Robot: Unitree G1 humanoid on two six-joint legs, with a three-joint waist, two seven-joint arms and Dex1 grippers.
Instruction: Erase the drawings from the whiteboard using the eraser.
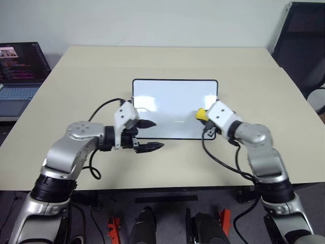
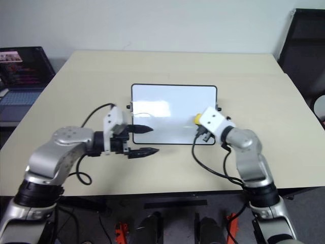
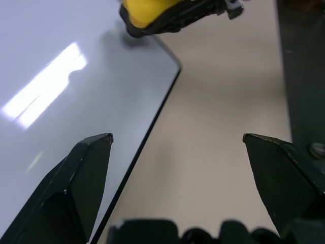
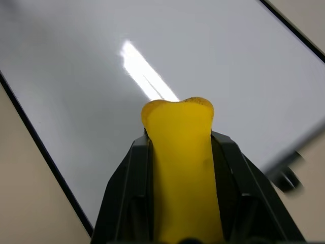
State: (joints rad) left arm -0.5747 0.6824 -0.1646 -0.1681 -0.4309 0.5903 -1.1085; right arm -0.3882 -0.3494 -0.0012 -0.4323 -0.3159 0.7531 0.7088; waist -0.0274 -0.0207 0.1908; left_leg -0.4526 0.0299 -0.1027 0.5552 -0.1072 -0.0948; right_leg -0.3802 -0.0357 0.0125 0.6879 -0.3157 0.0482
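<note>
I need to let go of the yellow eraser with my right gripper on the tan table (image 1: 240,129), beside the end of the whiteboard that is nearest the black chair.
The whiteboard (image 1: 172,99) stands tilted back, facing up at me, in the middle of the tan table, glossy white in a thin black frame. No drawings show on it; the face I see is plain white with glare. My right gripper (image 1: 204,117) is shut on the yellow eraser (image 1: 201,113) over the board's right end, near its front corner. In the right wrist view the eraser (image 4: 180,162) sticks out between the fingers above the board (image 4: 213,61). My left gripper (image 1: 155,135) is open with nothing in it at the board's front left edge, one finger over the board, the other over the table.
An open laptop (image 1: 20,71) sits on a separate surface to the left of the table. A black chair (image 1: 304,46) stands at the back right. Black cables loop off both wrists over the table's (image 1: 167,162) front part.
</note>
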